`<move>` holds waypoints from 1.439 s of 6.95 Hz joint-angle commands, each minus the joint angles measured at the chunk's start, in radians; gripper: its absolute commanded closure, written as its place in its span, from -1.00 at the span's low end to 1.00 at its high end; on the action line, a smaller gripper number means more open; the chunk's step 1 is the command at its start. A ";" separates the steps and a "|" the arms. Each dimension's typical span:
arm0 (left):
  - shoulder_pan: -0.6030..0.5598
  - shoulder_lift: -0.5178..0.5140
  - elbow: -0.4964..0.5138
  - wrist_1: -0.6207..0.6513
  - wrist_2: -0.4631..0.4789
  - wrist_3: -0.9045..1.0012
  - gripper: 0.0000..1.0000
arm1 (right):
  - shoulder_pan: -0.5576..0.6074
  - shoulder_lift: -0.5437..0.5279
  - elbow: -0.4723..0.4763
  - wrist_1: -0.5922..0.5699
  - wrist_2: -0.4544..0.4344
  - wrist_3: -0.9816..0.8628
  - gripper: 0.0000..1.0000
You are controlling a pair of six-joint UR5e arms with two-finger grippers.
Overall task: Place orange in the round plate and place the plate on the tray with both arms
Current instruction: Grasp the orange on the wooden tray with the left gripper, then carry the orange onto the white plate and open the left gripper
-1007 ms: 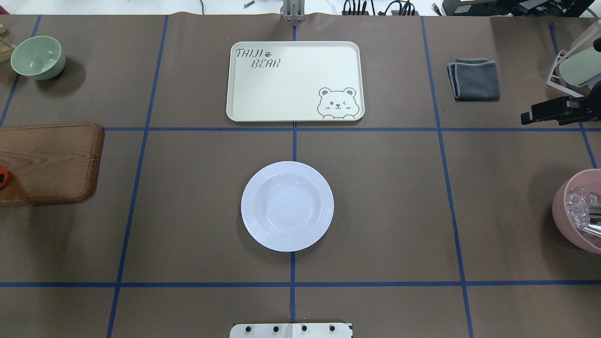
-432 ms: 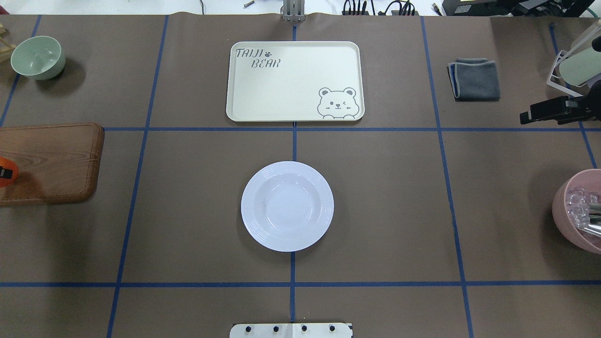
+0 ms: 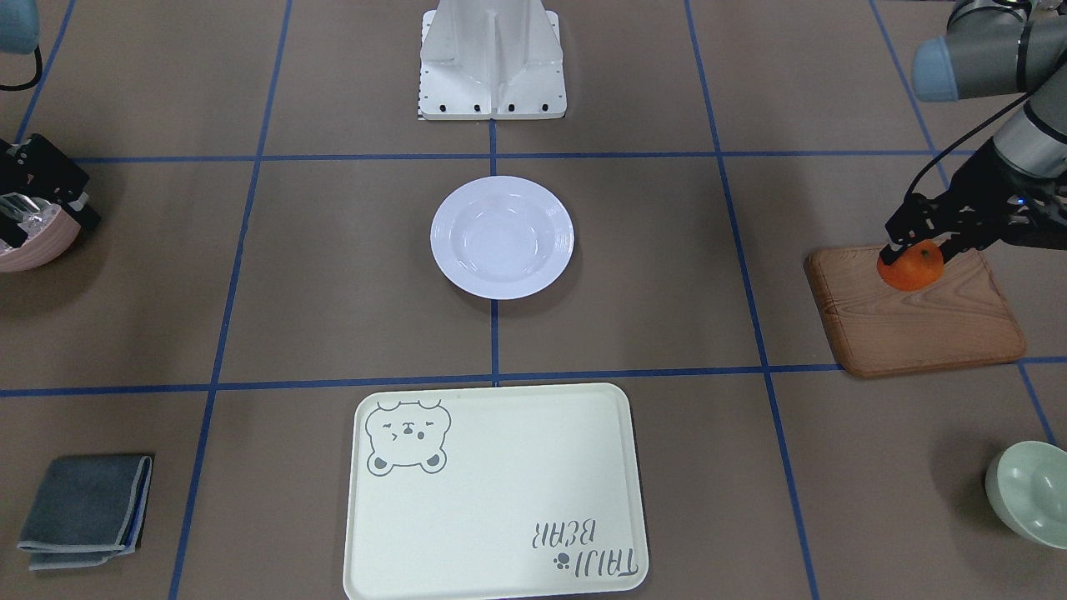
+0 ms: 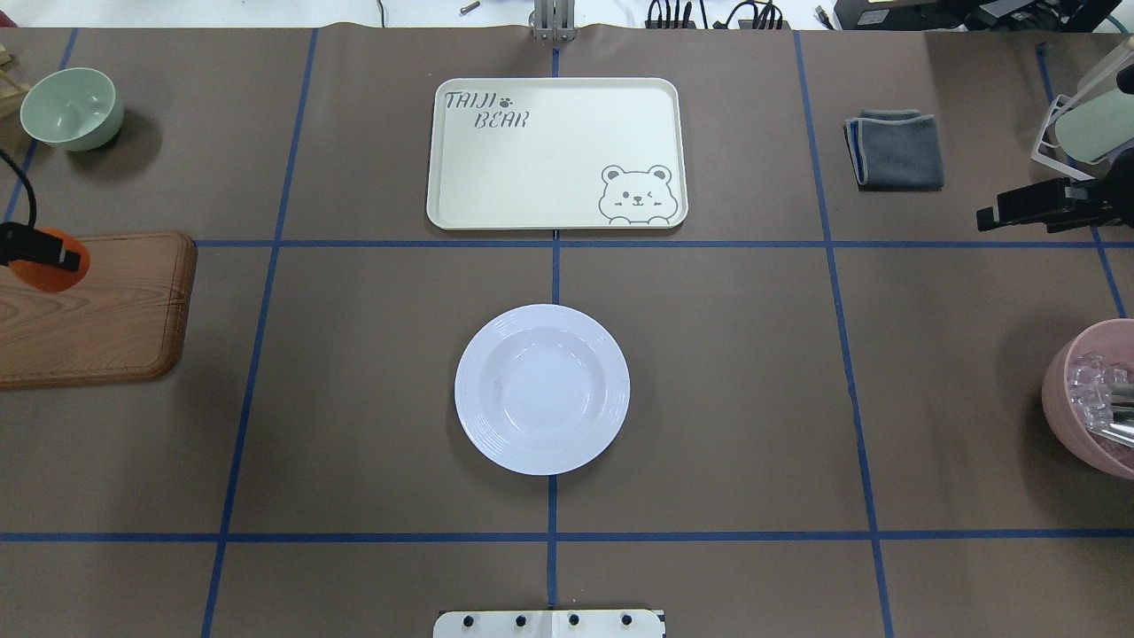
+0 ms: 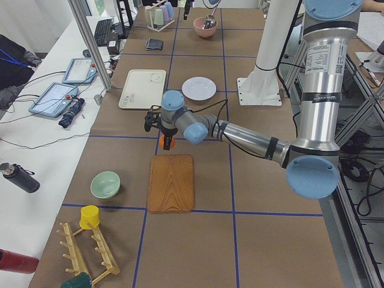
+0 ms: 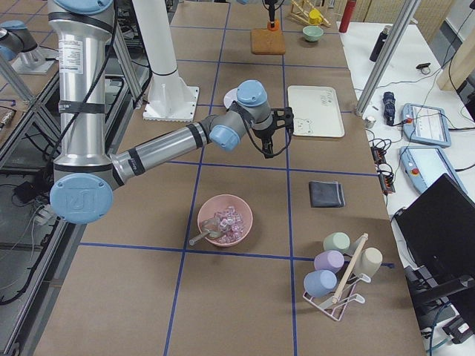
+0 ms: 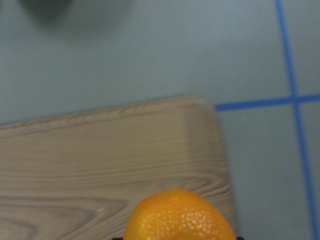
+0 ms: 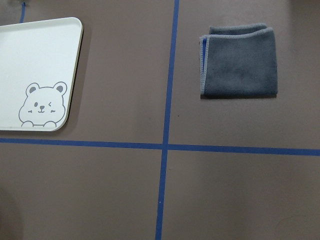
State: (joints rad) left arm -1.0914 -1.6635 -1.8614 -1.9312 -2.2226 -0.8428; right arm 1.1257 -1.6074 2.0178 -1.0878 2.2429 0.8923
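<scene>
The robot's left gripper should release the orange, now hanging over the wooden board's right part, on the tray side of the white round plate's hollow (image 3: 508, 259).
The orange (image 3: 910, 268) hangs just over the far right part of the wooden board (image 3: 917, 321), with my left gripper (image 3: 917, 248) shut on it from above. In the left wrist view the orange (image 7: 180, 217) fills the bottom edge. In the overhead view it shows at the far left (image 4: 44, 268). The white round plate (image 4: 478, 354) lies empty at the table's centre. Beyond it the cream bear tray (image 4: 556, 155) is also empty. My right gripper (image 4: 985, 218) hovers at the right edge, near the grey cloth; its jaws are wide open and empty.
A green bowl (image 4: 71, 108) sits at the far left. A folded grey cloth (image 4: 895, 149) lies right of the tray. A pink bowl (image 4: 1063, 390) with cutlery and a cup rack (image 4: 1090, 124) stand at the right edge.
My left gripper has carried the orange away from the table's left edge, up and toward the far side of the board. The right gripper has drifted slightly left.
</scene>
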 commanded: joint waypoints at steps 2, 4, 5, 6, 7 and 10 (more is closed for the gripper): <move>0.254 -0.372 -0.042 0.386 0.183 -0.331 1.00 | -0.085 0.046 -0.001 0.072 -0.089 0.239 -1.00; 0.478 -0.606 0.090 0.489 0.343 -0.546 1.00 | -0.159 0.095 -0.002 0.072 -0.175 0.339 -1.00; 0.548 -0.715 0.210 0.486 0.407 -0.623 1.00 | -0.193 0.104 -0.002 0.072 -0.224 0.384 -1.00; 0.612 -0.746 0.288 0.447 0.447 -0.666 1.00 | -0.220 0.112 -0.002 0.072 -0.259 0.396 -1.00; 0.657 -0.746 0.338 0.357 0.486 -0.703 1.00 | -0.227 0.113 -0.002 0.072 -0.261 0.396 -1.00; 0.706 -0.753 0.378 0.307 0.521 -0.723 0.77 | -0.227 0.113 0.001 0.072 -0.261 0.396 -1.00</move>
State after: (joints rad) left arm -0.4011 -2.4136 -1.4878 -1.6138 -1.7070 -1.5609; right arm 0.8997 -1.4944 2.0174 -1.0155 1.9826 1.2882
